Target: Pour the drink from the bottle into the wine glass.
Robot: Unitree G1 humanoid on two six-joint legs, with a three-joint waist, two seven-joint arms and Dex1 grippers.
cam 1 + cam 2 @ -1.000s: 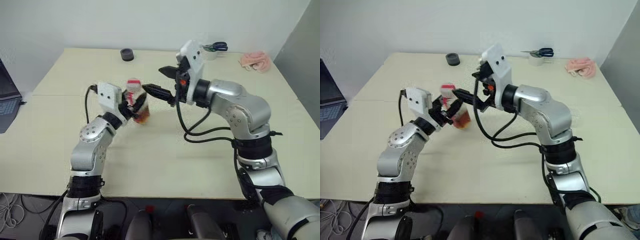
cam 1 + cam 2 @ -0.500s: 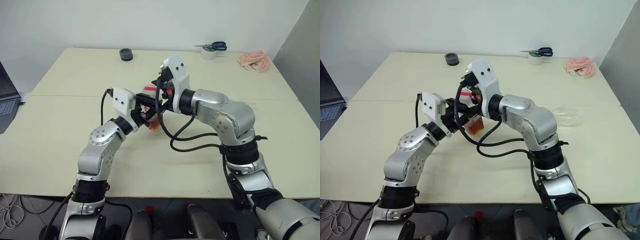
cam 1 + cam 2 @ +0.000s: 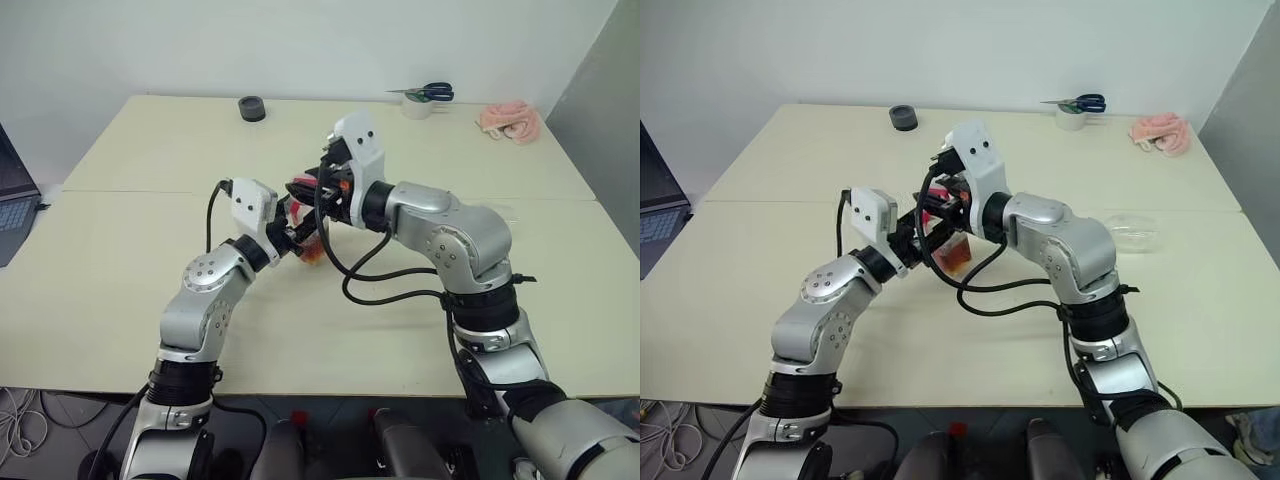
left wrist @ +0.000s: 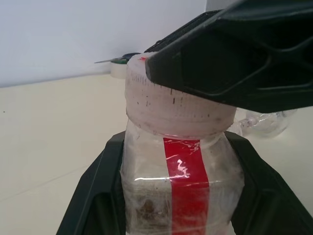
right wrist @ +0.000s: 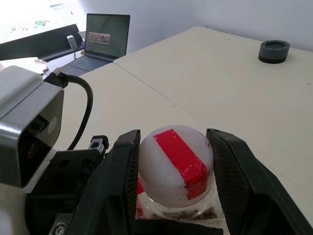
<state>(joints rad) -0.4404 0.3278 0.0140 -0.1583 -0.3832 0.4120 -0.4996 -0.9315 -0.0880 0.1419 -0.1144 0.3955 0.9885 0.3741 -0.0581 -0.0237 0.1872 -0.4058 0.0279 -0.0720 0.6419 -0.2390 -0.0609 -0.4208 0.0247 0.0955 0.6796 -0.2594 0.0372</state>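
The cap is still on the bottle's neck and my right gripper holds the cap's sides (image 4: pixel 168 112), so it should turn next to unscrew it, and only then open and swing back for a new grip.
My left gripper (image 4: pixel 178 142) is shut on the body of the bottle (image 4: pixel 181 191) and holds it upright above the middle of the table. The bottle is small and clear, with a red strip down its side. The amber drink (image 3: pixel 953 260) sits in its bottom. My right gripper (image 5: pixel 173 166) reaches in from the right above the left gripper, its two fingers (image 5: pixel 122 171) closed against either side of the cap (image 5: pixel 176 156). The cap is whitish with red tape across it. The wine glass (image 3: pixel 1133 232) is on the table to the right, clear of both arms.
A black round object (image 3: pixel 253 108) lies at the table's far edge. A tape roll with scissors (image 3: pixel 420 100) and a pink cloth (image 3: pixel 510 120) are at the far right. A laptop (image 5: pixel 100 41) stands off the table's left side.
A second ago my right gripper stood open beside the bottle's top; it has come down over the cap and closed on it. My left gripper keeps its hold on the bottle.
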